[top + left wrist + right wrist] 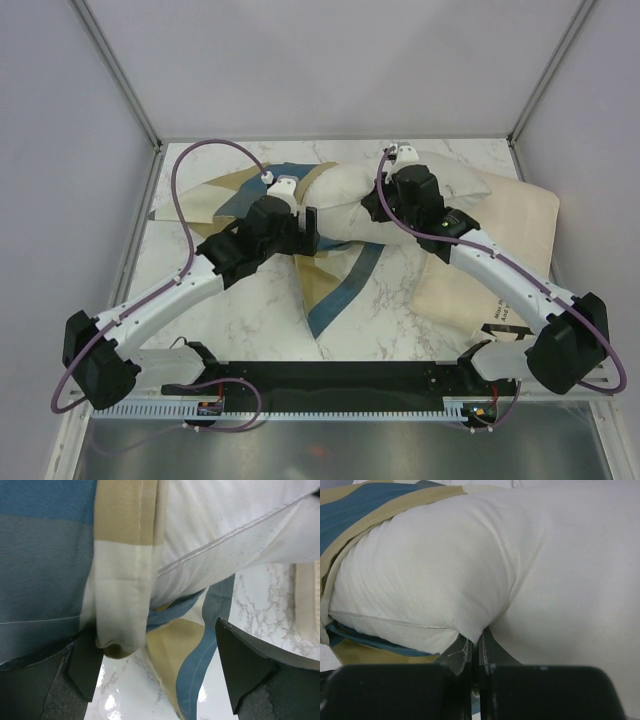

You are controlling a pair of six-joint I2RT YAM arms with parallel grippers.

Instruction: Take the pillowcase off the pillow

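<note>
Next, I release the off-white pillow from my right gripper onto the marble (358,205), in between the pillowcase and the flatter cream pillow.
The plump off-white pillow (345,200) lies mid-table, its left end still inside the blue, tan and cream pillowcase (225,200). The cover's loose end trails toward the front (335,285). My left gripper (308,230) sits at the cover's opening edge. In the left wrist view it (160,672) stands wide open, and a bunched fold of pillowcase (122,605) rests against the left finger (85,665), held by nothing. My right gripper (373,205) is at the pillow's bare right part. It (479,647) is shut on a pinch of the pillow (470,565) skin.
A flatter cream pillow (515,225) lies at the right under the right arm. Bare marble table (400,310) shows in front of the pillow. White walls and metal posts close in the back and sides. Purple cables loop over both arms.
</note>
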